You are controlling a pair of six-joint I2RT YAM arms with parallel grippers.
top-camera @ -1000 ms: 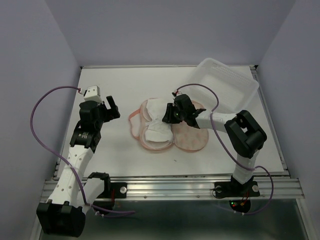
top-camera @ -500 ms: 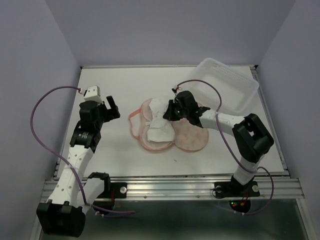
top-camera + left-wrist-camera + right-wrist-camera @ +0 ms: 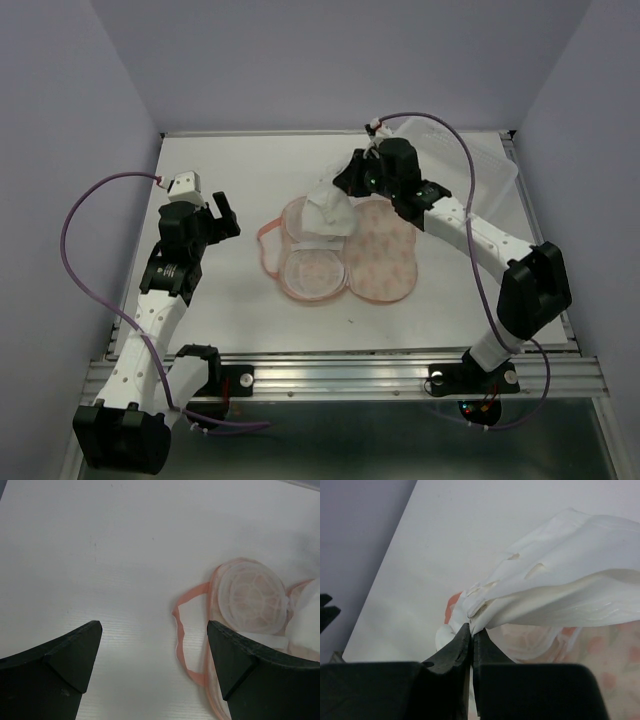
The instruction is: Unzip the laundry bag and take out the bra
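My right gripper is to put the white bra down inside the white plastic basket (image 3: 433,178) behind the laundry bag.
The laundry bag (image 3: 378,262) lies unzipped and spread flat at the table's middle, its white lining (image 3: 314,273) up on the left half, printed fabric on the right half. Its pink loop (image 3: 186,652) trails to the left. My right gripper (image 3: 352,192) is shut on the white bra (image 3: 330,214) and holds it lifted above the bag's far end; the bra (image 3: 565,580) hangs from the pinched jaws (image 3: 471,630) in the right wrist view. My left gripper (image 3: 224,210) is open and empty, left of the bag, over bare table (image 3: 100,580).
A white plastic basket (image 3: 470,180) stands at the back right, just behind the right arm. Purple walls close in the left, back and right sides. Bare table lies left of the bag.
My right gripper has risen and moved toward the back, pulling the bra up out of the open bag. The left arm has not moved.
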